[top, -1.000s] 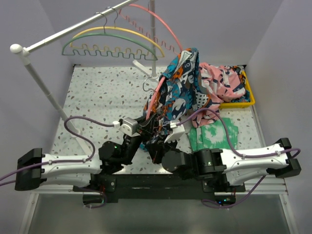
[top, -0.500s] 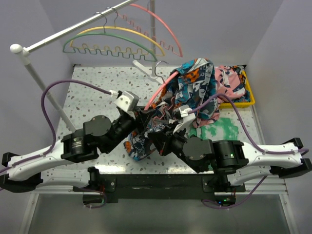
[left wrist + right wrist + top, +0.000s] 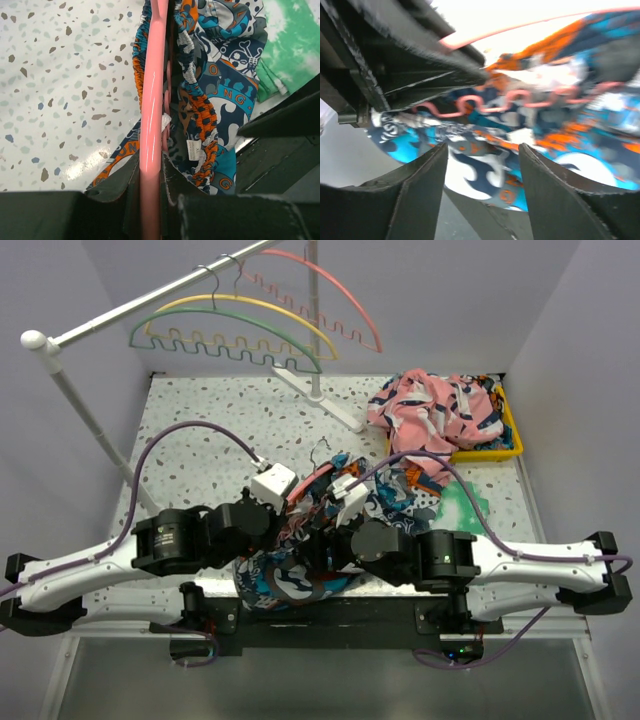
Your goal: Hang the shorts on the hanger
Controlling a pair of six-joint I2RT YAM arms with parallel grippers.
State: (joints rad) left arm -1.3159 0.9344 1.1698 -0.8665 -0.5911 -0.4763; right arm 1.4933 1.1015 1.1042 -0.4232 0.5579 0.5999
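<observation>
My right gripper will grab the waistband at the hanger's far end [image 3: 338, 462] and pull it straight, as the shorts' waistband is bunched along the pink hanger's bar.
The shorts [image 3: 285, 575], printed teal, navy, orange and white, lie bunched on the table between the two arms, close to the near edge. The pink hanger [image 3: 312, 478] lies low among them. My left gripper [image 3: 292, 518] is shut on its upper bar [image 3: 151, 125], with the elastic waistband [image 3: 200, 100] gathered along that bar. The right gripper [image 3: 325, 535] hangs open just above the fabric [image 3: 485, 170], nothing between its fingers [image 3: 420, 175]. The hanger's zigzag bar [image 3: 495, 102] shows in front of it, with fabric around it.
A pink-white-navy garment [image 3: 430, 410] spills from a yellow tray [image 3: 510, 435] at the back right. A green tie-dye cloth [image 3: 462, 505] lies beside the shorts. Yellow, green and another pink hanger [image 3: 230, 315] hang on the rack rod [image 3: 130, 305], its stand [image 3: 320, 395] behind.
Hanger and shorts have come down toward the near edge, from raised to the table. The right gripper has opened and let go of the fabric.
</observation>
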